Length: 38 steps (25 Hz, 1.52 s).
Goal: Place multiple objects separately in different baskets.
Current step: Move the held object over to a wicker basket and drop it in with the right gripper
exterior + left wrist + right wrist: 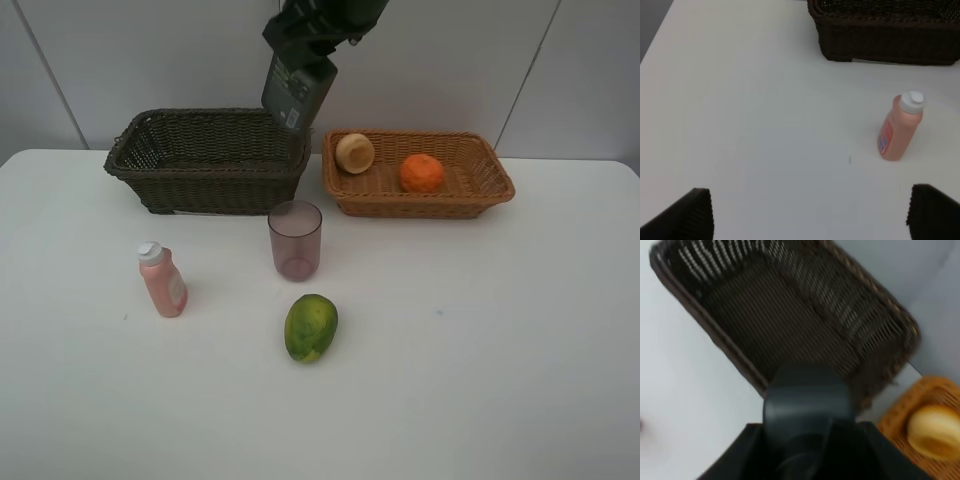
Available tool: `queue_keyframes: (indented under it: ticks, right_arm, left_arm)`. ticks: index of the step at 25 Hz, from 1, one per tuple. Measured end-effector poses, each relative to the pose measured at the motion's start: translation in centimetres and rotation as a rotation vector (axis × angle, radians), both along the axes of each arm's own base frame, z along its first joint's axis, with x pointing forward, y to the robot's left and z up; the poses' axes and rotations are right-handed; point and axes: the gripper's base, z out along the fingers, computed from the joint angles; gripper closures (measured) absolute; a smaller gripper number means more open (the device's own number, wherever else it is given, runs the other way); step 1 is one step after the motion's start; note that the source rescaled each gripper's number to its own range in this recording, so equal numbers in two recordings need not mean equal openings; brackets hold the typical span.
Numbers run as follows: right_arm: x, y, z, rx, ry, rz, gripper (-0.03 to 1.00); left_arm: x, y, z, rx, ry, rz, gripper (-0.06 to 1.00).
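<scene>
I need to use my right gripper to set the dark pump bottle down midway (213,158) (756,322) along the front side of the dark brown basket, inside it.
My right gripper (308,45) is shut on the dark pump bottle (298,88) and holds it in the air over the right end of the dark brown basket (210,185). In the right wrist view the bottle (807,400) hangs above that basket (790,325). The light tan basket (420,205) holds the round bread roll and the orange (421,173). The purplish cup (295,240), the green-yellow mango (311,327) and the pink bottle (162,281) stand on the table. My left gripper (810,215) is open and empty, short of the pink bottle (901,130).
The white table (500,350) runs up to a white wall behind the baskets. The two baskets stand side by side at the back with a small gap between them. The dark basket (890,45) shows no contents.
</scene>
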Motion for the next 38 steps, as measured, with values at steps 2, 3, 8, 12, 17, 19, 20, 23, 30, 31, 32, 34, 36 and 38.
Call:
queue_keyframes:
  ticks: [2,3,8,12,17,19,20,23,30,31,32,34,36,38]
  right_arm:
    - [0.8,1.1,-0.4,0.034,-0.012,0.005,0.97]
    - [1.2,1.7,-0.8,0.052,-0.021,0.008,0.97]
    - [3.3,3.8,-3.6,0.120,-0.070,0.007,0.97]
    - [4.8,4.9,-6.6,0.145,-0.103,0.003,0.97]
    - [6.4,6.0,-9.7,0.181,-0.153,-0.002,0.97]
    - [6.8,6.3,-10.6,0.194,-0.172,-0.003,0.97]
    - [7.0,6.4,-11.0,0.201,-0.180,-0.004,0.97]
    - [7.4,6.7,-12.1,0.213,-0.199,-0.005,0.97]
    - [8.0,7.1,-15.0,0.205,-0.189,-0.007,0.97]
    - [8.0,7.1,-15.5,0.199,-0.181,-0.007,0.97]
    - [8.0,7.2,-16.0,0.193,-0.173,-0.008,0.97]
    - [8.1,7.2,-16.8,0.184,-0.161,-0.008,0.97]
    - [8.1,7.2,-17.4,0.178,-0.153,-0.008,0.97]
    - [8.2,7.3,-17.6,0.179,-0.156,-0.009,0.97]
  left_arm:
    - [0.0,0.0,0.0,0.000,0.000,0.000,-0.06]
    - [0.0,0.0,0.0,0.000,0.000,0.000,-0.06]
    - [0.0,0.0,0.0,0.000,0.000,0.000,-0.06]
    - [0.0,0.0,0.0,0.000,0.000,0.000,-0.06]
    - [0.0,0.0,0.0,0.000,0.000,0.000,-0.06]
    - [0.0,0.0,0.0,0.000,0.000,0.000,-0.06]
    - [0.0,0.0,0.0,0.000,0.000,0.000,-0.06]
    - [0.0,0.0,0.0,0.000,0.000,0.000,-0.06]
    - [0.0,0.0,0.0,0.000,0.000,0.000,-0.06]
    - [0.0,0.0,0.0,0.001,0.000,0.001,-0.06]
    - [0.0,0.0,0.0,0.001,0.000,0.001,-0.06]
    - [0.0,0.0,0.0,0.001,0.000,0.001,-0.06]
    - [0.0,0.0,0.0,0.001,0.000,0.001,-0.06]
    - [0.0,0.0,0.0,0.001,0.000,0.001,-0.06]
